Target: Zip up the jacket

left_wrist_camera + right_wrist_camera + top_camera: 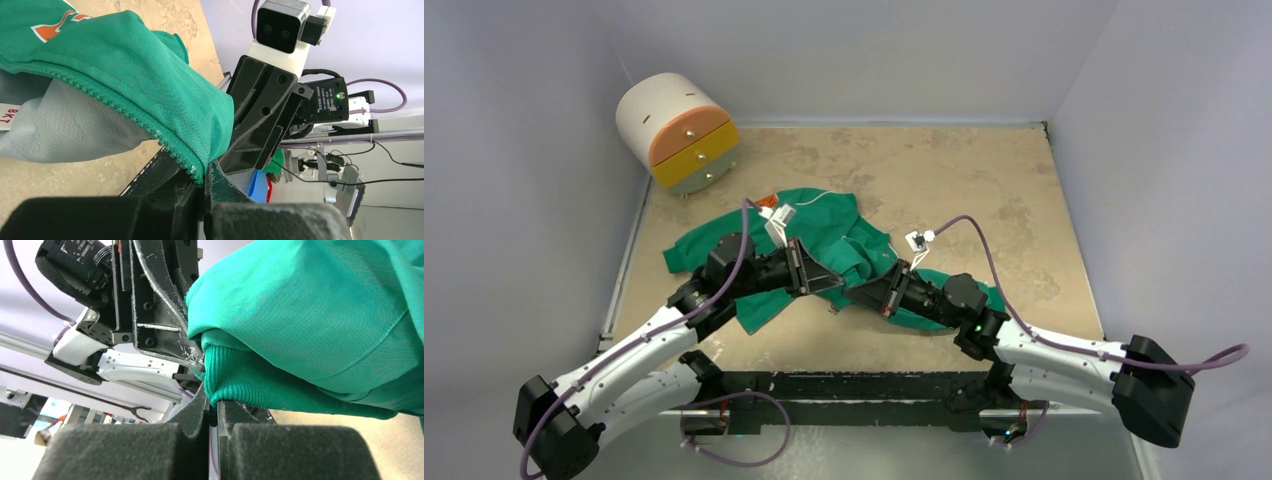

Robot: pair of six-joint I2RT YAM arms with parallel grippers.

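My right gripper is pinching only the edge of the jacket's ribbed hem. It should open and take the jacket [219, 340] next to the fingers of my left gripper.
The green jacket [824, 235] lies crumpled and open in the middle of the table, with an orange-and-white patch near its far edge. My left gripper [842, 290] is shut on a front edge of the jacket beside the zipper teeth [150, 127], lifting it so the pale grey lining [65, 130] shows. My right gripper [856, 296] faces it from the right, nearly touching it, and is shut on the jacket's ribbed hem [240, 377]. The zipper's slider is hidden.
A white cylinder with orange and yellow drawers [679, 130] stands at the back left corner. Pale walls enclose the tan table [984, 190]. Both arms cross the table's front edge [854, 375] and meet near its middle.
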